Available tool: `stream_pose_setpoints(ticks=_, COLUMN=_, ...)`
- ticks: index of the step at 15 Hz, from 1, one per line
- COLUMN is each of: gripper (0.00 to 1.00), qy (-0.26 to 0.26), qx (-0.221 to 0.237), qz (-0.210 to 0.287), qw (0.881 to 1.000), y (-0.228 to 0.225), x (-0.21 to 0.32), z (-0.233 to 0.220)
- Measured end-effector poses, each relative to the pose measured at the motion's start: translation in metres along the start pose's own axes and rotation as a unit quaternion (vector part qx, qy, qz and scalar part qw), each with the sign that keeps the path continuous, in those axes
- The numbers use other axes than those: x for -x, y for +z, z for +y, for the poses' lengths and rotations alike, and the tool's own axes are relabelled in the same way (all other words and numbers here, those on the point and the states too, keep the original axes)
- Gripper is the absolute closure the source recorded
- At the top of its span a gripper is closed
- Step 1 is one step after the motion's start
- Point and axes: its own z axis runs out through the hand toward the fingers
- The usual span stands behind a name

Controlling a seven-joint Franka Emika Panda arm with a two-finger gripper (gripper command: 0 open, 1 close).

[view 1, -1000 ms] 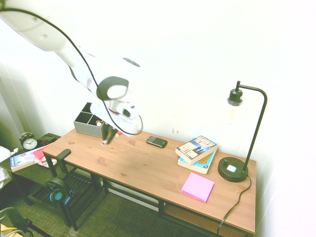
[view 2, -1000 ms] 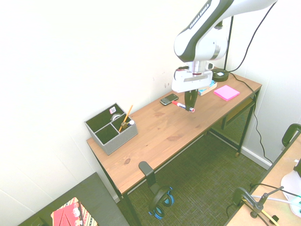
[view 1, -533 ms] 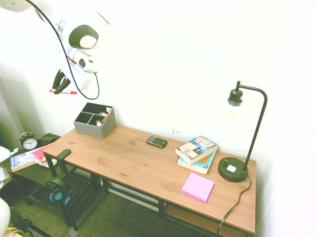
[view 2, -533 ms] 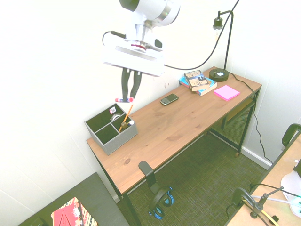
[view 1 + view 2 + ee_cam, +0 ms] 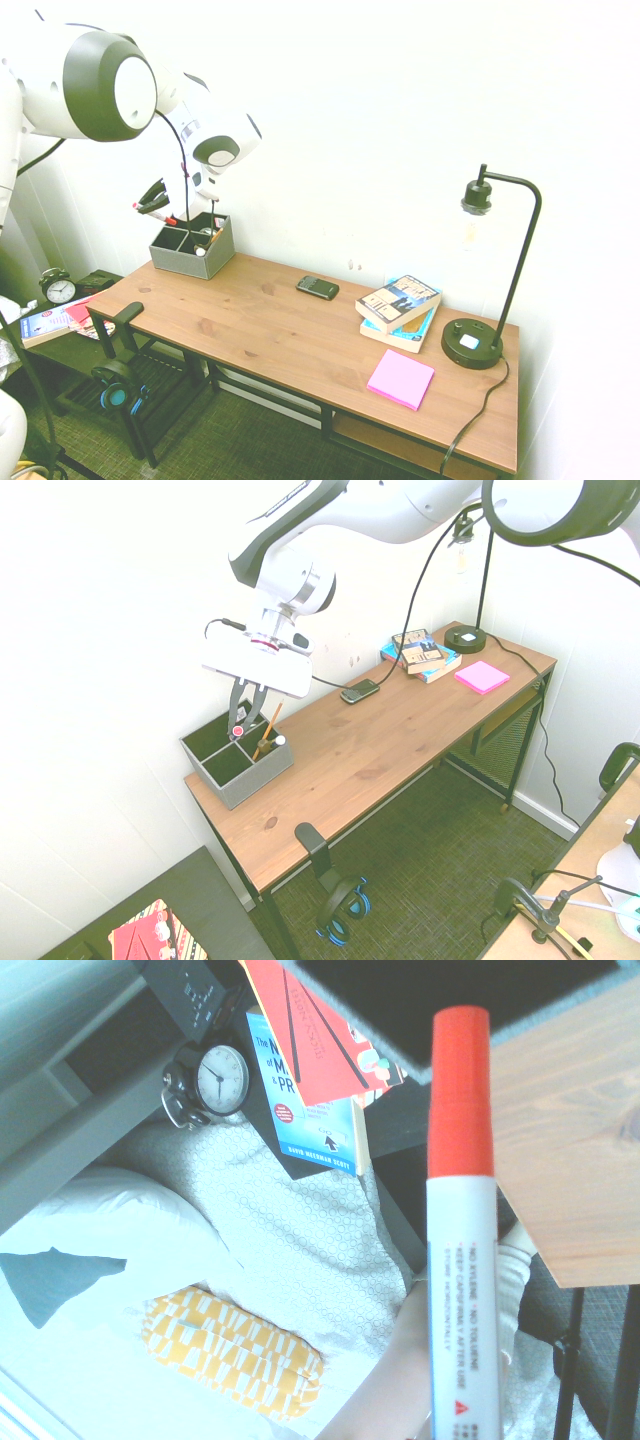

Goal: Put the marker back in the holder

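Observation:
My gripper should release the marker into the holder's small front compartment (image 5: 223,780) (image 5: 438,1022), which is beside the compartment that has the pens in it.
The marker (image 5: 462,1260), white with a red cap, is held in my gripper (image 5: 153,200), which is shut on it. In the first exterior view the marker (image 5: 139,208) lies roughly level, just above and left of the holder (image 5: 190,252). The second exterior view shows my gripper (image 5: 240,716) pointing down over the holder's (image 5: 238,762) front compartments, with the marker's red end (image 5: 238,730) just above the rim. The grey holder stands at the desk's end by the wall, with orange-tipped pens (image 5: 268,730) in one compartment.
On the wooden desk (image 5: 300,340) lie a black phone (image 5: 317,287), stacked books (image 5: 400,308), a pink sticky pad (image 5: 400,379) and a black lamp (image 5: 480,335). Beside the desk a low dark table carries a clock (image 5: 58,287) and books (image 5: 310,1070).
The arm has swung from mid-desk up and across to the holder's end, then come down. The marker, still held, now hangs just above the holder instead of high over it.

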Motion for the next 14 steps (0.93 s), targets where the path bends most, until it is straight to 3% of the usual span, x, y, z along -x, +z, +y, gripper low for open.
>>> stream_pose_setpoints(ticks=5, gripper=1.00, qy=0.020, qx=0.017, qz=-0.012, qw=1.000, y=0.028, x=-0.034, z=-0.017)
stream_pose_setpoints(ticks=6, gripper=0.00, qy=0.019, qx=0.019, qz=-0.014, qw=1.000, y=0.033, x=-0.042, z=-0.022)
stream_pose_setpoints(ticks=14, gripper=0.00, qy=0.005, qx=0.031, qz=-0.010, qw=0.999, y=0.039, x=-0.061, z=-0.040)
